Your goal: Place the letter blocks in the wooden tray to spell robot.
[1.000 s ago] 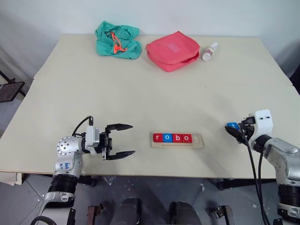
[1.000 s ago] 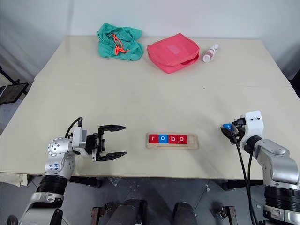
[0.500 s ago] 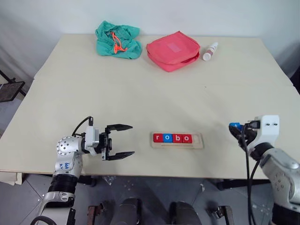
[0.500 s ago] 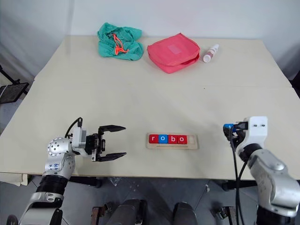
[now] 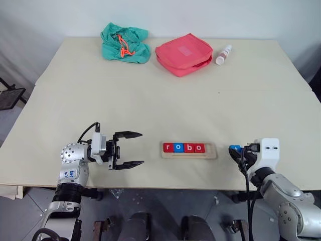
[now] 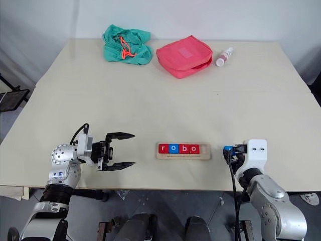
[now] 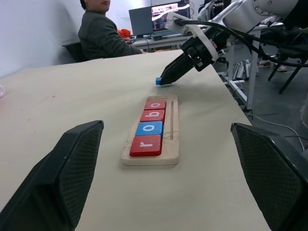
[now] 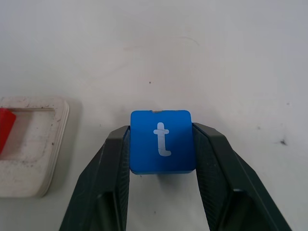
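Observation:
I need to put the t block down and grip its front and back sides (image 8: 162, 171) with my right gripper, as a finger covers its side facing the red o.
The wooden tray (image 5: 211, 150) lies near the table's front edge. It holds a row of letter blocks: red r (image 5: 168, 147), blue o (image 5: 178, 147), red b (image 5: 189, 147) and red o (image 5: 199, 147). Its right end (image 8: 29, 144) is bare. My right gripper (image 5: 234, 149) hovers just right of the tray, shut on a blue t block (image 8: 161, 142) whose letter faces the wrist camera. My left gripper (image 5: 133, 149) stands open to the left of the tray, pointing at it, with nothing between its fingers.
At the back of the table are a green cloth bag (image 5: 125, 43), a red zippered pouch (image 5: 183, 53) and a small white bottle (image 5: 223, 54). In the left wrist view a person (image 7: 101, 33) sits beyond the table near monitors.
My right gripper has moved left and nearer the front edge with the blue t block, ending close to the tray's right end. The left gripper has stayed put.

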`<state>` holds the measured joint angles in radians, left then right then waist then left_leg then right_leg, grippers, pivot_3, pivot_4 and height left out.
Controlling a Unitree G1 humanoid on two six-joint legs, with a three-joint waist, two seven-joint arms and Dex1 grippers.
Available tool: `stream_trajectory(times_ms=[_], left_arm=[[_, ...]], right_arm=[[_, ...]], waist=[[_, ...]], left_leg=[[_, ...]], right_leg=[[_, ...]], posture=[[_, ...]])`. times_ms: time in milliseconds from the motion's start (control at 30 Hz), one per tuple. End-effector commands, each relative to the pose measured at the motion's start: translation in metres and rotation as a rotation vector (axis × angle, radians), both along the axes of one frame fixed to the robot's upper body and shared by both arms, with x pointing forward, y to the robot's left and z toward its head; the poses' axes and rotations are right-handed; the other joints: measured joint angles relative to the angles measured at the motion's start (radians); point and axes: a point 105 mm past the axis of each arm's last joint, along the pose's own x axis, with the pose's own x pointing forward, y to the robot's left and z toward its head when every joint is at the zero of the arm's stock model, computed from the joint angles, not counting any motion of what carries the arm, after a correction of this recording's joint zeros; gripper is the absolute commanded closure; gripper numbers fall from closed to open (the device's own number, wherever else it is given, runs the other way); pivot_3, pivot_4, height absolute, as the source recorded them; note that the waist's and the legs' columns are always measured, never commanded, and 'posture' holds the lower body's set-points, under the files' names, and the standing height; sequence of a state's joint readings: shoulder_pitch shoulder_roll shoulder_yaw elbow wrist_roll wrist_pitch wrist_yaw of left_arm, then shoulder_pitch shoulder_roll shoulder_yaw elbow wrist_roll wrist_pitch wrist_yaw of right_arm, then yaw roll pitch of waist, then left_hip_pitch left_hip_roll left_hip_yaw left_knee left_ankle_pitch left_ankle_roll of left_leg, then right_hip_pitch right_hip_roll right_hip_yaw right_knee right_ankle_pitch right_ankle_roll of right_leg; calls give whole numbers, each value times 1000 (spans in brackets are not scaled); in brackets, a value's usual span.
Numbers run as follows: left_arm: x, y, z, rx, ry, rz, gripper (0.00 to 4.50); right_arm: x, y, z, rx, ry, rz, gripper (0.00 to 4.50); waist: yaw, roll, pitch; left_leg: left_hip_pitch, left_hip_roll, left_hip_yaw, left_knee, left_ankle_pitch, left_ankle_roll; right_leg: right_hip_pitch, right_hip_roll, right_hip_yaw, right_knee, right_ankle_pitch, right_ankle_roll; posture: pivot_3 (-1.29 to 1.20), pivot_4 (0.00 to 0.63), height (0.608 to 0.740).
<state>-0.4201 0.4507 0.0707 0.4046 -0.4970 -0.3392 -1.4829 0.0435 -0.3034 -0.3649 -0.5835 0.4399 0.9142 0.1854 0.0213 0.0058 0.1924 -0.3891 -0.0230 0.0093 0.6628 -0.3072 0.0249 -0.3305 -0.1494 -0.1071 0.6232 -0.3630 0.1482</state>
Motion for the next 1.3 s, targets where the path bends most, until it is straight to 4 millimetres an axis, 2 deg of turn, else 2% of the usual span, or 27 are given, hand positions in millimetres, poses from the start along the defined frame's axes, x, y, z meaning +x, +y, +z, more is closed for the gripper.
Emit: stream_trajectory(times_ms=[33,267,433,533,700,900,1100,1300], left_arm=[[-4,5,8,-5,-35,0,0],[-11,12,6,6,-21,-3,0],[-12,20,2,28,-4,6,0],[-12,27,-1,50,7,13,0],[-13,31,-6,64,18,17,0],[-15,33,-8,64,18,33,0],[-20,30,-8,52,8,41,0],[-26,31,-9,48,5,60,0]], right_arm=[[1,-2,7,-18,-42,13,2333],[1,-11,13,-62,-67,60,17],[0,-15,22,-134,-65,183,17],[-3,-21,27,-286,-14,394,17],[-3,-30,29,-441,63,629,17],[14,-33,31,-643,141,939,17],[33,-31,32,-737,151,1076,17],[41,-29,24,-804,188,1180,17]], waist=[[-1,0,0],[-2,0,0],[1,0,0],[0,0,0],[0,0,0],[-6,0,0],[-11,0,0],[-12,0,0]], left_leg=[[0,0,0,0,0,0],[0,0,0,0,0,0],[0,0,0,0,0,0],[0,0,1,0,0,0],[1,1,2,0,0,1],[1,1,2,1,0,1],[0,1,1,1,0,1],[-1,1,0,2,0,1]], right_leg=[[0,0,0,0,0,0],[0,0,0,0,0,0],[0,0,0,0,0,0],[0,0,0,-1,0,0],[2,0,0,-3,0,0],[2,0,-1,-3,0,0],[2,0,-3,-3,0,0],[2,-1,-3,-4,0,0]], posture=[[0,150,740],[0,150,740],[0,150,740],[0,150,740],[0,150,740],[0,150,740],[0,150,740],[0,150,740]])
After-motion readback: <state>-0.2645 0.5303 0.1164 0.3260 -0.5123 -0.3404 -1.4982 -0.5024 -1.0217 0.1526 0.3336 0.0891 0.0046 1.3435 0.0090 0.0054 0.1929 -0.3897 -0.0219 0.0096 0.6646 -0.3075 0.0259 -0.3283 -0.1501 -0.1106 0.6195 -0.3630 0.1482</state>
